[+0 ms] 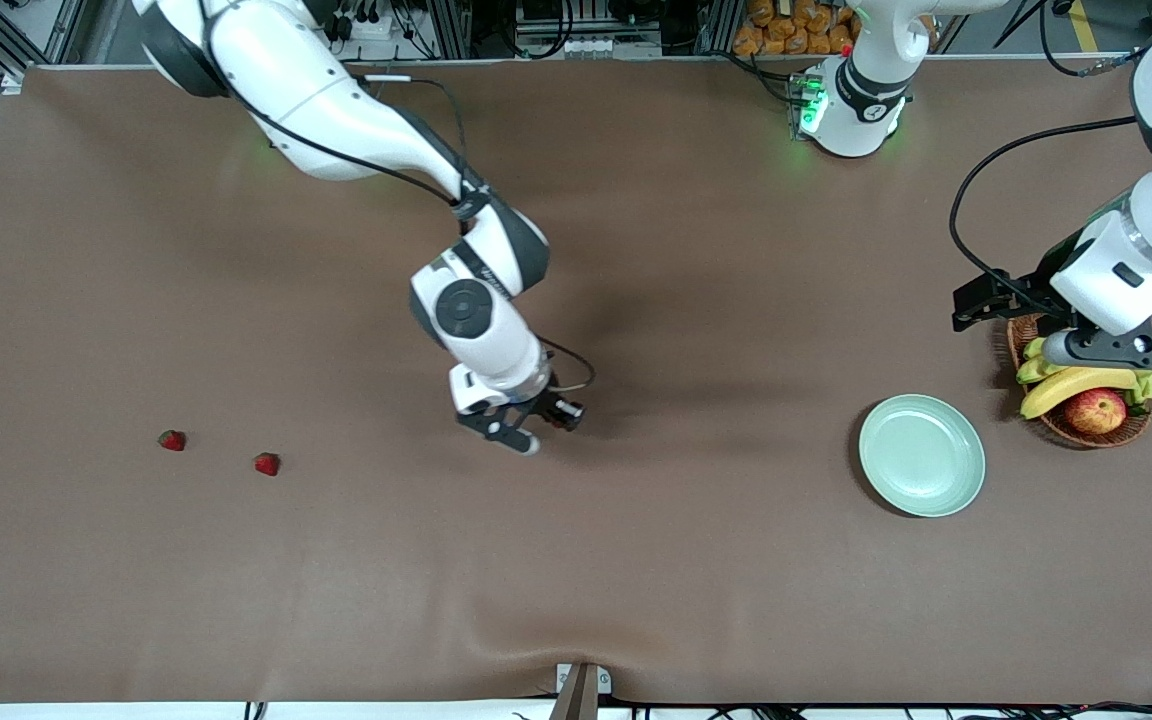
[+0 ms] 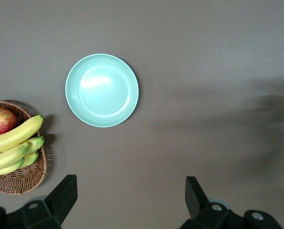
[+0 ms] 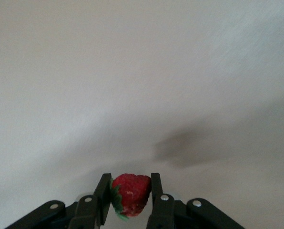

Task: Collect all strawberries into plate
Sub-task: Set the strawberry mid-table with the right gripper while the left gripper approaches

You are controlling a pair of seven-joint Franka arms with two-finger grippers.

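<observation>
I need to let go of the strawberry, now held over the table's middle, with my right gripper on the bare mat midway [image 1: 617,396] between the other strawberries and the plate.
My right gripper [image 1: 524,432] is over the middle of the table, shut on a red strawberry [image 3: 131,193] with a green cap; in the right wrist view the berry sits pinched between the two fingers of the right gripper [image 3: 129,183]. Two more strawberries [image 1: 172,440] [image 1: 267,464] lie on the brown mat toward the right arm's end. The pale mint-green plate [image 1: 921,455] [image 2: 102,90] lies bare toward the left arm's end. My left gripper [image 1: 1121,350] [image 2: 131,183] hangs open over the basket's edge, holding nothing.
A brown wicker basket [image 1: 1064,430] [image 2: 23,176] with bananas [image 1: 1076,383] and a red-yellow apple [image 1: 1096,410] stands beside the plate, at the left arm's end. The left arm's base [image 1: 851,100] stands at the table's edge.
</observation>
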